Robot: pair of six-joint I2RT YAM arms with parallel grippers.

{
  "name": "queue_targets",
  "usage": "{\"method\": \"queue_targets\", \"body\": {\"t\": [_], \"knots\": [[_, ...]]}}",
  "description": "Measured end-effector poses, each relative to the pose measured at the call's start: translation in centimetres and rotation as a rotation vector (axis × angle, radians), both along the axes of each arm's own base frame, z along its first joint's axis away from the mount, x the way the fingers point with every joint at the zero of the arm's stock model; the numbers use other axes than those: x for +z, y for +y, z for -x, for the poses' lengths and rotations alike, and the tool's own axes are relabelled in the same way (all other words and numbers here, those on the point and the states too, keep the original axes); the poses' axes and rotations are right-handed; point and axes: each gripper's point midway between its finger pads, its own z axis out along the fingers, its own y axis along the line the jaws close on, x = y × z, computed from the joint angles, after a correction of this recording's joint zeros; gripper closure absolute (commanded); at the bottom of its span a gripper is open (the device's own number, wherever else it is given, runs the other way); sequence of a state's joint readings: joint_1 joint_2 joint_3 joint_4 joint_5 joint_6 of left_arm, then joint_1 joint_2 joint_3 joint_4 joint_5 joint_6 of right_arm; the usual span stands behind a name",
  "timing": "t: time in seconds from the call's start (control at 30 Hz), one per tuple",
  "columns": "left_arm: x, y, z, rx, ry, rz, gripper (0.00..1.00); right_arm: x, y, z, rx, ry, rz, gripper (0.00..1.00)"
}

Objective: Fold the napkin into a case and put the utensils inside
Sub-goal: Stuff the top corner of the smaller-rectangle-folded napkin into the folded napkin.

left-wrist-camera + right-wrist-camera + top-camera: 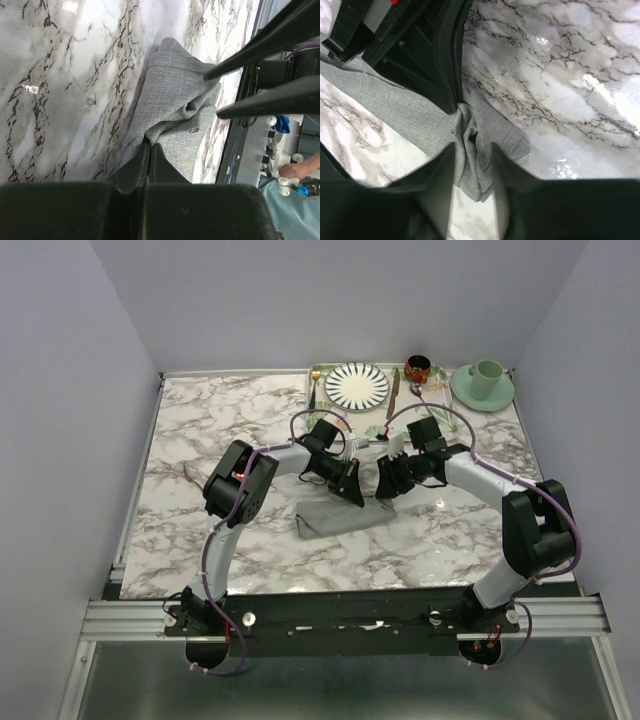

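Note:
The napkin's folded end is bunched up beside my left gripper, so next my right gripper opens, pinches the napkin's raised crease (468,131) and spreads that end of the napkin flatter.
The grey napkin (338,516) lies crumpled on the marble table in front of both arms. My left gripper (354,492) is shut on its edge; in the left wrist view (149,146) the jaws meet on the cloth (172,100). My right gripper (384,486) is open over a bunched fold right beside it; in the right wrist view (472,150) the cloth (395,100) shows in the gap between the fingers. The cloth is not a narrow pocket. The spoon is on the tray by the dark cup, and a copper-pink utensil lies on the table to the left of my left arm; a thin pale piece (383,432) shows between the arms, too small to tell.
At the back stand a leaf-patterned tray (316,373) with a striped plate (356,385), a gold fork (314,388), a knife (393,395), a dark cup (417,367) and a green cup on a saucer (484,382). The table's metal front rail (240,125) runs along the near edge, well in front of the napkin.

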State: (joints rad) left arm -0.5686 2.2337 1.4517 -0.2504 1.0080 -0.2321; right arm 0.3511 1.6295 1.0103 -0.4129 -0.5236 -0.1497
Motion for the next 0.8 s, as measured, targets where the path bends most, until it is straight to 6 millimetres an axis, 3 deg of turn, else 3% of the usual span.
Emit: {"method": "queue_targets", "body": {"t": [0.1,0.23,0.4,0.6,0.8], "knots": [[0.0,0.0,0.0,0.003,0.012,-0.003,1.0,0.1,-0.2,-0.3,0.007,-0.024,0.016,0.34],[-0.1,0.0,0.0,0.005,0.021,0.0,1.0,0.4,-0.8,-0.9,0.0,-0.085,0.067,0.32],[-0.1,0.0,0.0,0.007,0.029,-0.001,1.0,1.1,-0.8,-1.4,0.008,-0.193,0.118,0.33],[-0.1,0.0,0.0,0.007,0.029,-0.001,1.0,0.0,-0.2,-0.6,0.053,-0.241,0.191,0.41],[-0.1,0.0,0.0,0.007,0.031,0.0,1.0,-0.9,-0.3,-1.5,0.044,-0.288,0.262,0.45]]}}
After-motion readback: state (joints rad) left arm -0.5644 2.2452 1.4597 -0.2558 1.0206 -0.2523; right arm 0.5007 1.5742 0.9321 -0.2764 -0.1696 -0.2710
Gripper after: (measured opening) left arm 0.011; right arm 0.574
